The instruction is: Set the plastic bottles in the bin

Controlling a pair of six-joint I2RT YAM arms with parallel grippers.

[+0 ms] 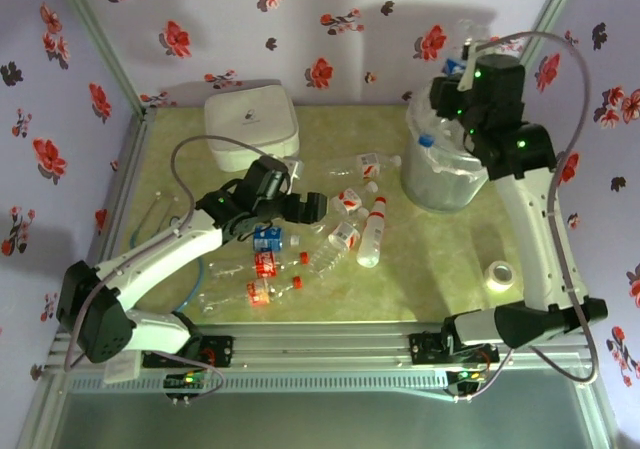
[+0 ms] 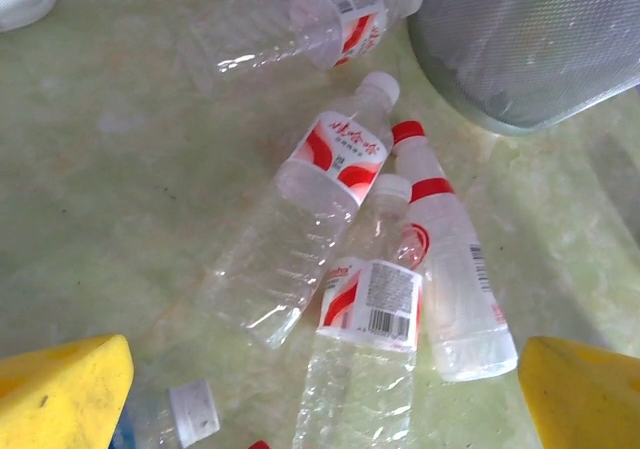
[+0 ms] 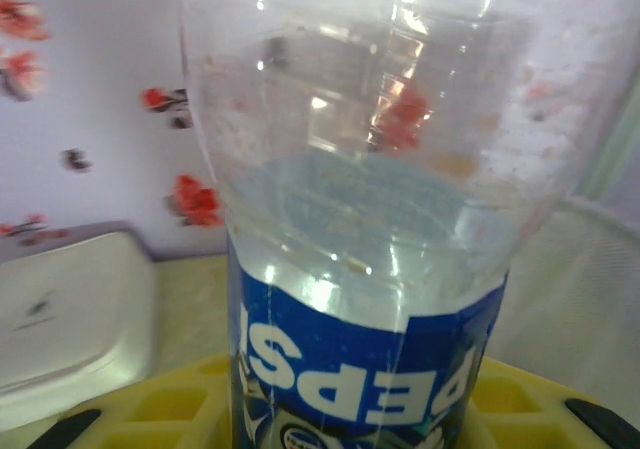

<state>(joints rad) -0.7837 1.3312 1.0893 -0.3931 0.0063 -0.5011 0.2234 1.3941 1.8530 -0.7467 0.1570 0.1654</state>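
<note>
The blue-labelled bottle will drop from my right gripper once I let go of it below the bin's rim, near the middle of the bin (image 1: pixel 452 143).
Several plastic bottles lie on the green table left of the bin (image 1: pixel 445 174): a red-labelled one (image 1: pixel 347 200), a milky red-capped one (image 1: pixel 371 233) and a blue-labelled one (image 1: pixel 267 237). My left gripper (image 1: pixel 292 206) hovers over them, open. In the left wrist view its yellow fingertips (image 2: pixel 62 389) flank a red-labelled bottle (image 2: pixel 368 304) from above without touching it. Beside that lie the milky bottle (image 2: pixel 452 279) and another clear bottle (image 2: pixel 325 169). My right gripper (image 1: pixel 462 69) is raised over the bin's far rim. It is shut on a blue-labelled bottle (image 3: pixel 365 229), with my right gripper (image 3: pixel 350 424) around its label.
A white rounded square box (image 1: pixel 252 119) stands at the back left, also in the right wrist view (image 3: pixel 70 309). A roll of tape (image 1: pixel 500 275) lies by the right arm. The bin's wall (image 2: pixel 530 39) rises at the left wrist view's top right. The blue cap over the bin belongs to the bottle in my right gripper.
</note>
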